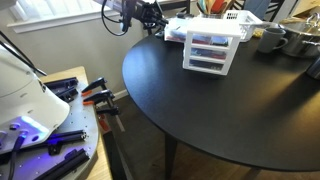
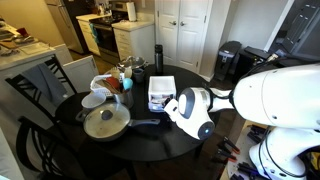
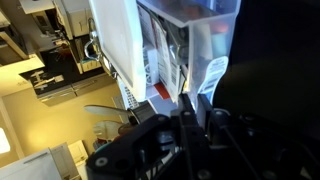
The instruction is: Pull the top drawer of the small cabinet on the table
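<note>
The robot's gripper needs to let go of the front edge of the top drawer above the black table (image 1: 158, 31), in front of the small cabinet.
The small cabinet (image 1: 225, 50) stands on the far part of the black round table (image 1: 200, 110); it also shows in an exterior view (image 2: 158, 98). Its top drawer (image 1: 185, 33) sticks out from the cabinet towards my gripper (image 1: 158, 21). In the wrist view the drawer's clear front (image 3: 190, 40), with reddish and dark contents, sits right before my gripper (image 3: 190, 100). The fingers are nearly together with a thin pale strip of the drawer's front edge between them. The two lower drawers stay in. My arm hides the cabinet's front in an exterior view (image 2: 185, 108).
A white latticed basket (image 1: 232, 15) and a shiny steel pot (image 1: 272, 40) stand behind the cabinet. A pan (image 2: 105, 122) and a white bowl lie on the table's far side. A grey bench with tools (image 1: 50, 130) is beside the table. Chairs (image 2: 40, 85) stand around it.
</note>
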